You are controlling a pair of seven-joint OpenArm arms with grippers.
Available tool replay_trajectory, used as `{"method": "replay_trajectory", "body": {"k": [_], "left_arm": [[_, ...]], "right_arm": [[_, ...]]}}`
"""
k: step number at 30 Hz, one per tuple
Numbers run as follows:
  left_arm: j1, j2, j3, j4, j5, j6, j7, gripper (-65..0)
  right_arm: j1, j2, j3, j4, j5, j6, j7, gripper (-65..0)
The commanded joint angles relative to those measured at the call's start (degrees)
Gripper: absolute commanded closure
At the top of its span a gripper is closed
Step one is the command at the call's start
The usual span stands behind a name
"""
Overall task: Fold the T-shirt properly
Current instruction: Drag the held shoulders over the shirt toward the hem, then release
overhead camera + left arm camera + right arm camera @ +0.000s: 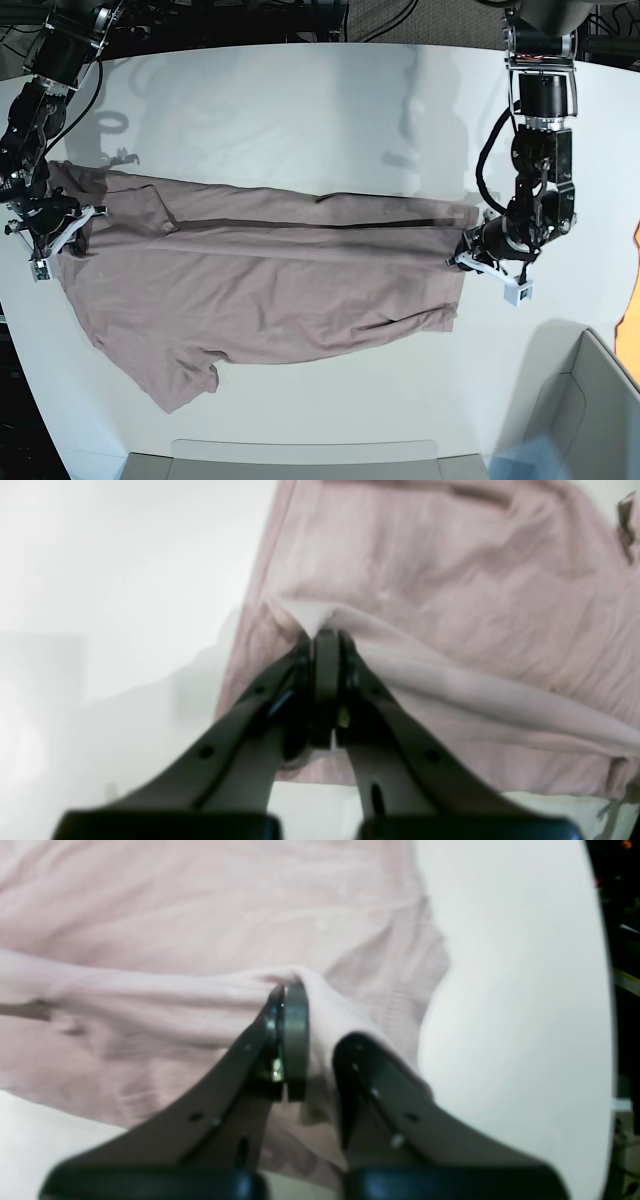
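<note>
The T-shirt's sleeve lies far out near the grey tray, so my left gripper and my right gripper will pull the T-shirt closer by its back edge [120, 177].
The mauve T-shirt [260, 270] lies spread across the white table [300, 100], one sleeve pointing toward the front left. A long fold runs across it between my two grippers. At the shirt's right edge, my left gripper [468, 250] is shut on a pinch of fabric; the left wrist view shows the T-shirt [450, 580] bunched at the closed left gripper [324, 632]. My right gripper [55, 218] holds the shirt's left edge. In the right wrist view, cloth of the T-shirt [200, 915] is pressed between the fingers of the right gripper [312, 1010].
A grey bin [590, 420] stands at the front right corner. A shallow grey tray [300, 460] sits along the front edge. Dark cables and clutter lie beyond the table's back edge. The table's rounded rim [600, 990] is close to my right gripper.
</note>
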Motion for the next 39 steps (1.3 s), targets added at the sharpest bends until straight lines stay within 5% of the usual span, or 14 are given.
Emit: {"method": "replay_trajectory", "body": {"k": [1, 14, 19, 22, 39], "left_arm": [[-1.9, -0.6, 0.5, 1.0, -0.5, -0.2, -2.8, 0.0], [-6.2, -0.4, 3.3, -7.6, -0.5, 0.2, -8.4, 0.0], [-5.9, -0.5, 3.2, -7.5, -0.5, 0.2, -8.6, -10.2], [-5.9, -0.7, 2.7, -7.2, -0.5, 0.2, -8.6, -9.9], [0.7, -3.3, -1.3, 9.5, -0.5, 0.1, -7.9, -7.5]], "right_arm": [[2.1, 1.7, 0.0, -0.1, 0.5, -0.1, 1.2, 0.0], [9.0, 1.9, -4.3, -13.4, -4.0, -0.2, 10.3, -0.1], [9.0, 1.8, -4.4, -13.0, -3.9, -0.2, 10.6, -18.4], [10.1, 2.1, -4.0, -13.0, -3.8, -0.2, 10.6, -22.3], [7.5, 7.7, -1.2, -7.8, 2.0, -0.2, 7.3, -22.6]]}}
